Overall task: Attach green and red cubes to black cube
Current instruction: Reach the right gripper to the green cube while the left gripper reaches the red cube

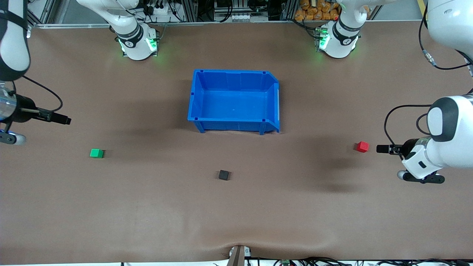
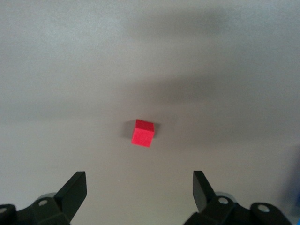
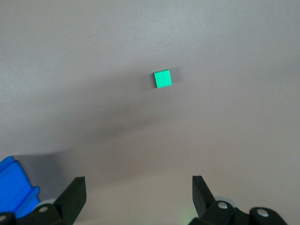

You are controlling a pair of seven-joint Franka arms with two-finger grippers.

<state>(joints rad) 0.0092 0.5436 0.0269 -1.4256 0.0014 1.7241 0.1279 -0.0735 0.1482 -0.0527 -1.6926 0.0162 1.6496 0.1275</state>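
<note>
My left gripper will close on opposite sides of the red cube (image 1: pixel 362 147) (image 2: pixel 143 133), taking the side that is toward my right arm and the side that is away from it.
The green cube (image 1: pixel 97 153) lies on the brown table toward the right arm's end. The red cube (image 1: pixel 361 146) lies toward the left arm's end. The black cube (image 1: pixel 223 174) lies between them, nearer to the front camera than the blue bin. All three lie apart. My left gripper (image 1: pixel 423 178) hangs open and empty in the air beside the red cube, which shows in the left wrist view (image 2: pixel 142 133) ahead of the gripper (image 2: pixel 139 180). My right gripper (image 1: pixel 11 138) hangs open and empty at the table's edge. The green cube (image 3: pixel 162 78) shows ahead of it (image 3: pixel 138 185).
An empty blue bin (image 1: pixel 196 96) stands mid-table, farther from the front camera than the cubes. A corner of it shows in the right wrist view (image 3: pixel 14 190). Both arm bases stand along the table's edge farthest from the front camera.
</note>
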